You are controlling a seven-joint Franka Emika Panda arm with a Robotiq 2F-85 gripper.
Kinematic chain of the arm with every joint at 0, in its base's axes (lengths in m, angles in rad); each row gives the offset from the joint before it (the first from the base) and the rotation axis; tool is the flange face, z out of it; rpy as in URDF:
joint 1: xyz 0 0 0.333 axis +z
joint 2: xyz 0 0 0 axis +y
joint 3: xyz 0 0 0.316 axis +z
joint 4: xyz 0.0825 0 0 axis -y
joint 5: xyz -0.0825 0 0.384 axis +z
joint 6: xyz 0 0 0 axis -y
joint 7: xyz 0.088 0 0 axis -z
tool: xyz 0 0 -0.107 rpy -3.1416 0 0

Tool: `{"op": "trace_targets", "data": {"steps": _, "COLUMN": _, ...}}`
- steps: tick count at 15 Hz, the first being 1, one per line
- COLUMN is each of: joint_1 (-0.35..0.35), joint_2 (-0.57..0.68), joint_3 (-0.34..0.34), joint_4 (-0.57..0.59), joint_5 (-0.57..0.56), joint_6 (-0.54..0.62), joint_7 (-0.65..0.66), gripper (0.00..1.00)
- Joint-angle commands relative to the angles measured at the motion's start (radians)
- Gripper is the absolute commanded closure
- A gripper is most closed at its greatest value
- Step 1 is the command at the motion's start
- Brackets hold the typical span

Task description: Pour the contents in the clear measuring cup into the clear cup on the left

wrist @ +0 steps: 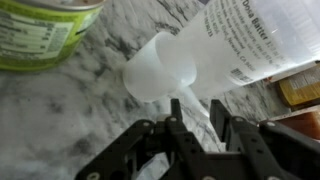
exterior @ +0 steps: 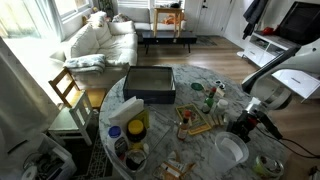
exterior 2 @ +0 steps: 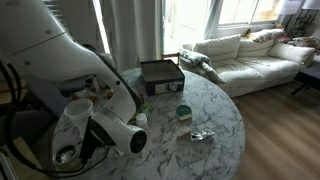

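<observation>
I will open my gripper, back off, level out and take the measuring cup (wrist: pixel 152 72) around its body, because my gripper meets the measuring cup's thin handle at a slant.
In the wrist view a clear, milky measuring cup (wrist: pixel 158 68) stands on the marble table just ahead of my gripper (wrist: pixel 197 115). Its thin handle runs back between the two fingers, which are part open. A large translucent tub with a printed label (wrist: pixel 240 40) stands upright right behind the cup and touches it. In an exterior view my gripper (exterior: pixel 245 125) is low over the table's near right side, and a white round tub (exterior: pixel 232 150) stands close in front of it. I cannot tell what the measuring cup holds.
A green labelled can (wrist: pixel 40 30) stands by the cup. A black box (exterior: pixel 150 84) sits at the back of the round marble table (exterior: pixel 190 75), also seen in the exterior view (exterior 2: pixel 161 75). Bottles, jars and small items crowd the table. A wooden chair (exterior: pixel 68 92) stands beside it.
</observation>
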Motion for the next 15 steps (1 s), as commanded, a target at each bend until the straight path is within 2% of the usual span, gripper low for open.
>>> {"op": "trace_targets", "data": {"steps": 1, "joint_1": -0.026, "joint_2": 0.028, "joint_3": 0.009, "joint_4": 0.016, "joint_5": 0.045, "joint_6": -0.036, "joint_7": -0.054, "gripper": 0.63}}
{"op": "trace_targets", "data": {"steps": 5, "joint_1": -0.033, "joint_2": 0.044, "joint_3": 0.005, "joint_4": 0.020, "joint_5": 0.070, "joint_6": -0.088, "joint_7": -0.101, "gripper": 0.56}}
{"op": "trace_targets", "data": {"steps": 7, "joint_1": -0.038, "joint_2": 0.051, "joint_3": 0.000, "joint_4": 0.024, "joint_5": 0.071, "joint_6": -0.116, "joint_7": -0.119, "gripper": 0.56}}
{"op": "trace_targets", "data": {"steps": 10, "joint_1": -0.041, "joint_2": 0.066, "joint_3": -0.006, "joint_4": 0.030, "joint_5": 0.065, "joint_6": -0.133, "joint_7": -0.141, "gripper": 0.63}}
{"op": "trace_targets", "data": {"steps": 11, "joint_1": -0.041, "joint_2": 0.070, "joint_3": -0.008, "joint_4": 0.031, "joint_5": 0.062, "joint_6": -0.134, "joint_7": -0.144, "gripper": 0.63}}
{"op": "trace_targets", "data": {"steps": 13, "joint_1": -0.032, "joint_2": 0.075, "joint_3": -0.017, "joint_4": 0.031, "joint_5": 0.046, "joint_6": -0.110, "joint_7": -0.139, "gripper": 0.56}}
{"op": "trace_targets", "data": {"steps": 15, "joint_1": -0.023, "joint_2": 0.073, "joint_3": -0.034, "joint_4": 0.031, "joint_5": 0.032, "joint_6": -0.083, "joint_7": -0.106, "gripper": 0.41}}
